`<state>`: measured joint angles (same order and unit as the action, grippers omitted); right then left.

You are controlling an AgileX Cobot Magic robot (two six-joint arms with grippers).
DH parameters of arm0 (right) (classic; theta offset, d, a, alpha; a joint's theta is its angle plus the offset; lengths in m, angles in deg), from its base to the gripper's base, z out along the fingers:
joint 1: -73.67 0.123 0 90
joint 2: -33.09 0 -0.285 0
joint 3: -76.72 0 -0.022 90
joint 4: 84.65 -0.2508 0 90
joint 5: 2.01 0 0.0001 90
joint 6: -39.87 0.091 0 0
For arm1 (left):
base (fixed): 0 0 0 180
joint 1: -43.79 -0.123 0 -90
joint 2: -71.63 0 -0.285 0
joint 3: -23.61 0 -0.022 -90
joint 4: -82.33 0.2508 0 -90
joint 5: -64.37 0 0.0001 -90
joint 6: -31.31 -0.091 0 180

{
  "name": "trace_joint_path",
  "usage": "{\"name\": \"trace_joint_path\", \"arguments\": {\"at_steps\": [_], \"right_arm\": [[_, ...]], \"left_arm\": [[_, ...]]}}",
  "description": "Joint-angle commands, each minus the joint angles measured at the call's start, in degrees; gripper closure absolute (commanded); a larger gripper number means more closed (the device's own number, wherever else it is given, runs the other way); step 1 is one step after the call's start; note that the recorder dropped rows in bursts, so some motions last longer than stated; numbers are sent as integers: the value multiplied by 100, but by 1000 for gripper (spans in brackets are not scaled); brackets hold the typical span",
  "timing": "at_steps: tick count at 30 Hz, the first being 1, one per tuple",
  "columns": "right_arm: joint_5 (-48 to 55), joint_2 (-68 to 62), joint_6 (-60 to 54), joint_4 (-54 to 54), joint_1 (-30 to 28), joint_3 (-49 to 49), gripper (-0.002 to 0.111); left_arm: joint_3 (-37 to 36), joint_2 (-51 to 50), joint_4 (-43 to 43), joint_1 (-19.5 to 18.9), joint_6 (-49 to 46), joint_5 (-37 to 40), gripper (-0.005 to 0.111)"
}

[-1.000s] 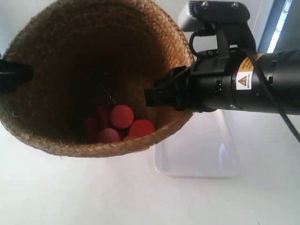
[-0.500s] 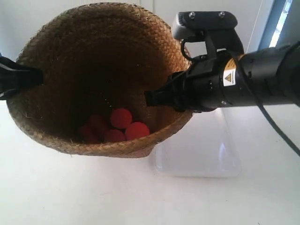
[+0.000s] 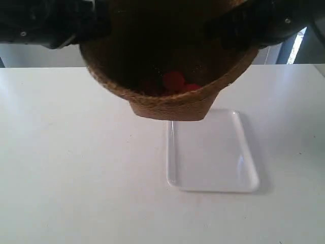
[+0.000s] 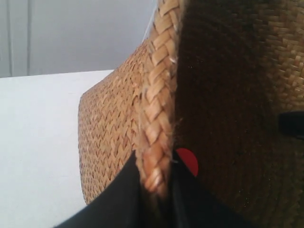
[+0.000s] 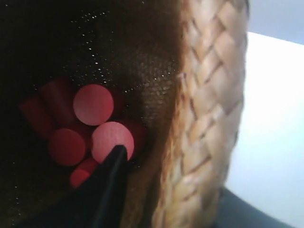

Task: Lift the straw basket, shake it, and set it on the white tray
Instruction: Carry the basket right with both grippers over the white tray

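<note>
Next, my left gripper releases the straw basket so it stands on the far part of the white tray (image 3: 209, 146), clear of the tray's near edge.
The straw basket (image 3: 167, 104) hangs in the air, tilted so its dark inside shows, near the white tray's (image 3: 210, 152) far edge. Several red discs (image 3: 173, 80) lie in its bottom. The arm at the exterior view's left (image 3: 51, 23) and the arm at the exterior view's right (image 3: 264, 23) hold it on opposite sides of the rim. My left gripper (image 4: 154, 185) is shut on the braided rim (image 4: 159, 95), one finger outside, one inside. My right gripper (image 5: 190, 199) pinches the rim (image 5: 209, 104) the same way, its inner finger over the red discs (image 5: 93, 104).
The white table (image 3: 76, 168) spreads around the tray. A pale wall and a window frame (image 3: 292, 46) stand behind the table. The tray holds nothing.
The basket has risen and moved toward the top of the exterior view with both arms, now largely cut off by the frame's top. The discs have kept their places inside it.
</note>
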<state>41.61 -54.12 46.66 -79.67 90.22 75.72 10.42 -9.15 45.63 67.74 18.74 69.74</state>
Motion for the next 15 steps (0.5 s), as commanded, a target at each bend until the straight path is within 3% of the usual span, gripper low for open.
{"name": "trace_joint_path", "arguments": {"at_steps": [1, 5, 15], "right_arm": [[725, -237, -546, 106, -478, 492, 108], [1127, -344, -679, 82, -834, 715, 108], [1125, -336, -967, -150, -1157, 730, 108]], "left_arm": [[499, -540, -311, 425, -54, -114, 107], [906, -955, -311, 654, -54, -27, 107], [1436, -1174, 130, 668, -136, 220, 107]]}}
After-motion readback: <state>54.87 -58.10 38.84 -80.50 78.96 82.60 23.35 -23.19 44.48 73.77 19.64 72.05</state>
